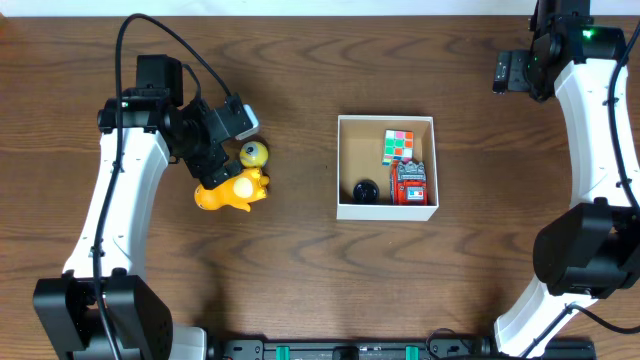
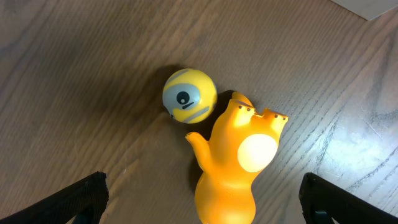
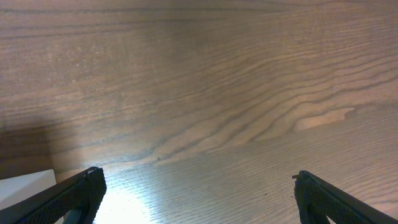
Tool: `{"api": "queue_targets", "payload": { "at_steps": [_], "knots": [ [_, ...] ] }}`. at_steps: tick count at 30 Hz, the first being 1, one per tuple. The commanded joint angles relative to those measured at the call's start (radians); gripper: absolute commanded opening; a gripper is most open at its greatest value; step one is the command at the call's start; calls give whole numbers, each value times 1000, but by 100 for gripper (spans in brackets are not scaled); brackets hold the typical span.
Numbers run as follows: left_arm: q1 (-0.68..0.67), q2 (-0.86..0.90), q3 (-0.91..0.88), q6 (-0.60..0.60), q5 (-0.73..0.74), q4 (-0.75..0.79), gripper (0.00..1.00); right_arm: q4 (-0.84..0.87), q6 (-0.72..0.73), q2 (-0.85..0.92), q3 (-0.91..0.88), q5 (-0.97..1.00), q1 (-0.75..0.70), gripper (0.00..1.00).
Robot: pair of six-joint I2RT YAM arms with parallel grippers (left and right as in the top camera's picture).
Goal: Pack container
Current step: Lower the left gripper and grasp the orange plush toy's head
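Next, the left gripper moves to the orange animal toy's middle, around its pale round patch (image 1: 242,189) (image 2: 254,154), and closes there.
The container (image 1: 346,165), a white-walled box with a brown inside, sits at the table's middle right. It holds a colour cube (image 1: 397,146), a red toy (image 1: 410,185) and a black round thing (image 1: 365,190). An orange animal toy (image 1: 232,191) lies on the table left of the box, with a yellow ball (image 1: 254,153) just beyond it. In the left wrist view the orange toy (image 2: 239,165) lies between my open left gripper's (image 2: 202,202) fingers, and the ball (image 2: 189,96) is ahead. My right gripper (image 3: 199,196) is open and empty over bare wood at the far right.
A white corner (image 3: 25,185) shows at the lower left of the right wrist view. The right arm (image 1: 600,120) runs along the table's right side, the left arm (image 1: 120,190) along the left side.
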Motion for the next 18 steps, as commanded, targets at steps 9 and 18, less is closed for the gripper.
{"api": "queue_targets", "payload": {
  "at_steps": [9,18],
  "knots": [
    [3,45,-48,17,19,0,98,0,17,-24,19,13,-6,99],
    [3,150,-51,16,18,0,98,0,17,-24,19,13,-6,99]
  ]
}}
